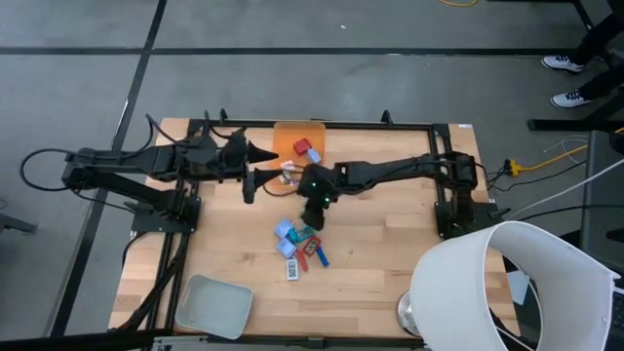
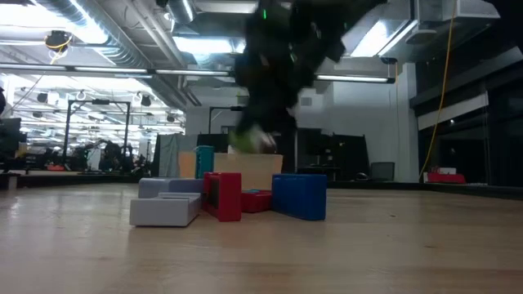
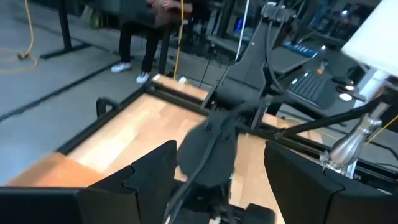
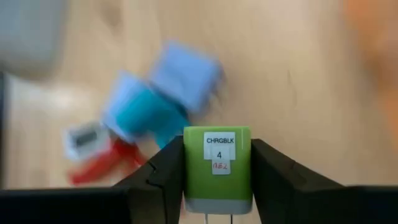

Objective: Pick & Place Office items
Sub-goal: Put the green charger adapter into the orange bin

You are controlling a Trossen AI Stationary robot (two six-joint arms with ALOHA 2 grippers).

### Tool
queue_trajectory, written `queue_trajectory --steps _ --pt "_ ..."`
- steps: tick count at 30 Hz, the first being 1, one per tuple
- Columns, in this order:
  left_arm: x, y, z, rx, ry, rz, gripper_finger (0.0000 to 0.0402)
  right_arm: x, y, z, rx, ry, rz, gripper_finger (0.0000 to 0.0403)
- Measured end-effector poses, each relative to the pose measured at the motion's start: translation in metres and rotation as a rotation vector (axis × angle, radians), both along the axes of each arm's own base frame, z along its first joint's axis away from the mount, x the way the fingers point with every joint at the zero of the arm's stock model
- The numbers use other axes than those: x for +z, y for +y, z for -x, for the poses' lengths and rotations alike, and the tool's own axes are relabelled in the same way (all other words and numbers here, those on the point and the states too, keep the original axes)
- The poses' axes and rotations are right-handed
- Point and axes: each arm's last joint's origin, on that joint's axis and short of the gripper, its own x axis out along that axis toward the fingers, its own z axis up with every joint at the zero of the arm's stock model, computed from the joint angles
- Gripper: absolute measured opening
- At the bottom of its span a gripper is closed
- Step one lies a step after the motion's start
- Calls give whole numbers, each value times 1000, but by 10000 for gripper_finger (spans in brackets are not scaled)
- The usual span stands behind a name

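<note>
The green block will leave my right gripper in the orange bin, between the bluish piece and the bin's near edge (image 1: 302, 173). The block now hangs just above the pile.
The office items (image 1: 297, 244) lie in a loose pile mid-table: blue, teal, red and white pieces. In the low view a grey block (image 2: 167, 204), a red piece (image 2: 222, 196) and a blue block (image 2: 298, 196) rest on the wood. My right gripper (image 1: 312, 213) hangs just above the pile, shut on a green block (image 4: 217, 165) with a white label. My left gripper (image 1: 258, 171) hovers open and empty beside the orange bin (image 1: 291, 136). A red piece (image 1: 302, 146) and a bluish piece (image 1: 314, 156) lie in the bin. My right gripper (image 4: 217, 149) pinches the green block by its two opposite side faces (image 4: 188, 168), one finger on each. The fingers point down from above. The block is lifted clear of the table, above the pile, with its labelled face toward the wrist camera and two thin prongs at its back end.
A pale grey shallow tray (image 1: 214, 302) sits at the near left corner. A white lamp shade (image 1: 487, 292) covers the near right corner. Black frame rails run along the table's edges. Bare wood lies to the right of the pile. A person's shoes (image 1: 570, 78) show beyond the far right.
</note>
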Motion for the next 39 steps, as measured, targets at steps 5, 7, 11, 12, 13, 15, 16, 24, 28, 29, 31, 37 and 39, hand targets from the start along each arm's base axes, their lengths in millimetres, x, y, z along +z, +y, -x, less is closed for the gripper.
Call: queue_trajectory --steps 5,7,11,12,13,15,16,24,28,29,31,37,39 --pt "8 0 11 -3 -44 -34 237 43 18 -16 0 -130 29 142" --pt "11 0 15 -4 -55 -43 237 59 23 -22 -11 -181 65 142" --pt "14 1 21 7 -65 -55 237 73 16 -26 -89 -221 162 142" --pt "14 1 22 9 -68 -55 237 74 11 -26 -114 -220 180 142" --pt "15 1 24 9 -75 -56 237 73 4 -25 -139 -214 195 142" --pt "17 1 27 9 -83 -64 237 72 -10 -24 -198 -192 226 142" --pt "18 1 28 11 -87 -69 237 72 -18 -23 -234 -181 242 142" --pt "24 2 42 22 -124 -95 237 72 -92 -11 -475 -155 298 142" --pt "29 2 52 41 -155 -91 237 72 -111 -6 -508 -151 290 142" --pt "30 2 54 41 -162 -90 237 72 -114 -5 -511 -150 287 142" --pt "31 2 57 42 -171 -89 237 72 -117 -4 -504 -152 268 146" --pt "25 3 60 68 -110 -86 237 66 -120 -6 -523 -142 192 215" --pt "22 3 61 71 -85 -73 237 64 -120 -6 -536 -136 175 238"
